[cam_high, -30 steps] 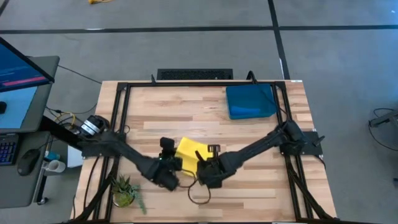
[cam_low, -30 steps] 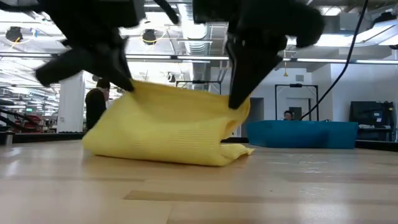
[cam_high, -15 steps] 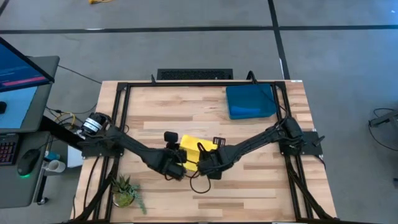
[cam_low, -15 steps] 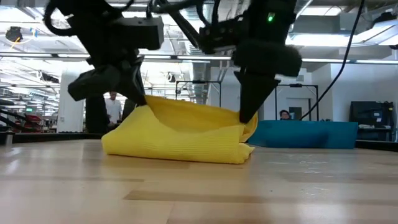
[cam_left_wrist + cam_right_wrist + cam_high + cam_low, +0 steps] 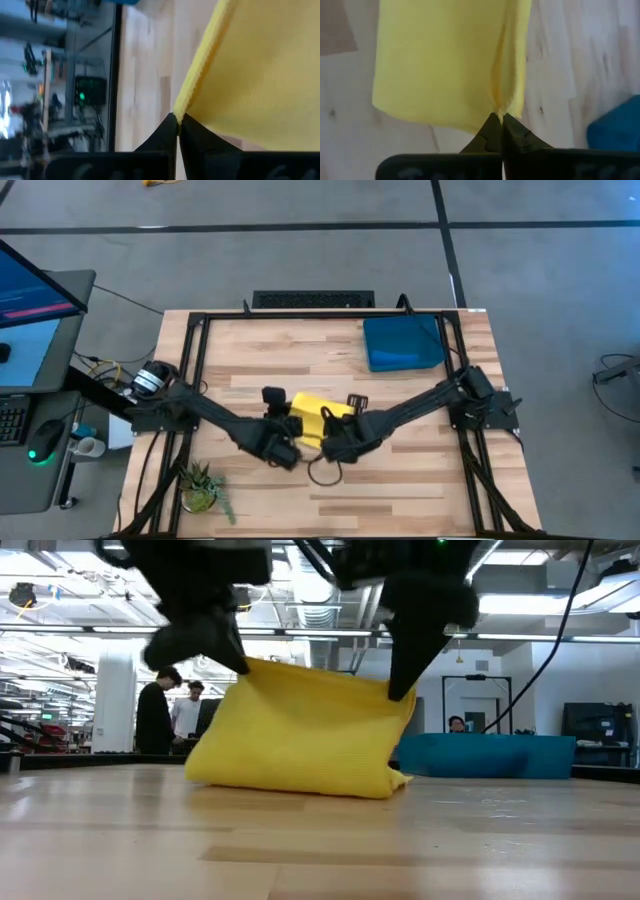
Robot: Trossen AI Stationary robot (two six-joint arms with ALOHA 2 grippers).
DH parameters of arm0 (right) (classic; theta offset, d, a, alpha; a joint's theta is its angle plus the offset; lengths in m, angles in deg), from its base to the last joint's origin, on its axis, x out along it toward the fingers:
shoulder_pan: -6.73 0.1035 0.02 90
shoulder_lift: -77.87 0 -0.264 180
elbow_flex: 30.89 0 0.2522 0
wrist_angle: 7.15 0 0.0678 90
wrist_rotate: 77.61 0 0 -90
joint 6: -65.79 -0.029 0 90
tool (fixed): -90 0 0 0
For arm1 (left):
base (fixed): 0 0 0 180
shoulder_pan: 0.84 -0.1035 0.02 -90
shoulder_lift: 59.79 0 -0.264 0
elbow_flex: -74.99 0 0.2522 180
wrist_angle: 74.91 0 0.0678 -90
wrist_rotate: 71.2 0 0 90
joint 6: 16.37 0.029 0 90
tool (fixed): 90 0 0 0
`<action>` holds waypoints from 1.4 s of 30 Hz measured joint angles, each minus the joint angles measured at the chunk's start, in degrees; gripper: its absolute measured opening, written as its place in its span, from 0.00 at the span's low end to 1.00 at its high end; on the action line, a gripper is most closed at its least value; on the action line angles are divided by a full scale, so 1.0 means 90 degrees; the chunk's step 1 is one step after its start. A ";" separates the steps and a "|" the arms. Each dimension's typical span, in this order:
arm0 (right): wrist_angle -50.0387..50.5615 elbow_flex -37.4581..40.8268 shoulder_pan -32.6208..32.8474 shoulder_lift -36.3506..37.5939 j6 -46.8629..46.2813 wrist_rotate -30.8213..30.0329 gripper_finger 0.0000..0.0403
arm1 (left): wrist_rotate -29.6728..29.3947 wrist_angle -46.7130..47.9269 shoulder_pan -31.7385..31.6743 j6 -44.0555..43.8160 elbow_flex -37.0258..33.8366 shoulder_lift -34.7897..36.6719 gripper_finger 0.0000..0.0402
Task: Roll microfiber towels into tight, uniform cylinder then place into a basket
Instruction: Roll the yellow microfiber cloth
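I should let go of the yellow towel's raised corner with my left gripper at the towel's far edge (image 5: 307, 394), toward the keyboard.
The yellow towel (image 5: 316, 412) is at the middle of the table, held up by its far edge between both grippers. In the low view the yellow towel (image 5: 305, 730) stands like a slanting sheet, with its lower fold on the wood. My left gripper (image 5: 243, 665) is shut on its upper left corner. My right gripper (image 5: 400, 692) is shut on its upper right corner. The teal-blue basket (image 5: 405, 343) sits at the far right of the table, apart from both arms. My left gripper pinches the towel's left edge at its raised corner (image 5: 184, 102) between its two fingers, slanting down from the near left. The cloth hangs below, its bottom on the table. My right gripper pinches the right raised corner (image 5: 501, 102), where the cloth bunches into a fold, coming steeply from above. The towel falls away from the fingers to the table.
A small potted plant (image 5: 200, 485) stands at the near left corner. A black cable loop (image 5: 320, 472) lies near the arms. The black frame rails (image 5: 195, 370) run along the table's sides. People stand in the room behind (image 5: 165, 710).
Both grippers have moved toward the far edge and slightly up, staying shut on the towel's corners. The held edge has risen and the cloth now stands taller and steeper. Its lower fold has stayed on the table.
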 joint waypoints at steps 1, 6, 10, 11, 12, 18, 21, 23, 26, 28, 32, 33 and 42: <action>-0.0085 0.0089 -0.0066 0.0000 -0.0005 -0.0014 0.02 | 0.0028 -0.0047 -0.0096 -0.0107 0.0000 0.0000 0.00; -0.0277 0.0470 -0.0335 0.0002 -0.0311 -0.0013 0.03 | 0.0232 -0.0368 -0.0453 -0.0194 0.0000 0.0000 0.00; -0.0295 0.0700 -0.0488 0.0002 -0.0502 -0.0034 0.01 | 0.0371 -0.0568 -0.0632 0.0176 -0.0007 0.0000 0.00; -0.0316 0.0748 -0.0518 0.0005 -0.0504 -0.0031 0.01 | 0.0373 -0.0647 -0.0678 0.0257 -0.0030 0.0000 0.00; -0.0350 0.0792 -0.0535 0.0005 -0.0505 -0.0029 0.02 | 0.0377 -0.0714 -0.0716 0.0332 -0.0053 -0.0001 0.00; -0.0430 0.1051 -0.0644 0.0005 -0.0505 0.0023 0.02 | 0.0716 -0.1882 -0.1075 0.1186 -0.0571 -0.0002 0.00; -0.0450 0.1133 -0.0695 0.0000 -0.0502 0.0059 0.01 | 0.0720 -0.2495 -0.1267 0.1543 -0.0805 -0.0002 0.00; -0.0480 0.1156 -0.0725 0.0000 -0.0505 0.0066 0.02 | 0.0778 -0.2744 -0.1401 0.1724 -0.0899 -0.0002 0.00; -0.0699 0.1225 -0.0777 -0.0005 -0.0503 0.0062 0.03 | 0.1101 -0.2890 -0.1615 0.1811 -0.0979 -0.0002 0.00; -0.0833 0.1261 -0.0812 -0.0005 -0.0474 0.0063 0.02 | 0.1149 -0.2868 -0.1708 0.1768 -0.0979 -0.0002 0.00; -0.1088 0.1401 -0.0846 -0.0005 -0.0422 0.0073 0.01 | 0.1393 -0.2862 -0.1835 0.1803 -0.0979 -0.0002 0.00; -0.1076 0.1414 -0.0845 -0.0005 -0.0435 0.0088 0.02 | 0.1568 -0.2858 -0.1853 0.1815 -0.0979 -0.0002 0.00; -0.1045 0.1419 -0.0888 -0.0005 -0.0491 0.0097 0.01 | 0.1871 -0.2817 -0.1912 0.1877 -0.0979 -0.0002 0.07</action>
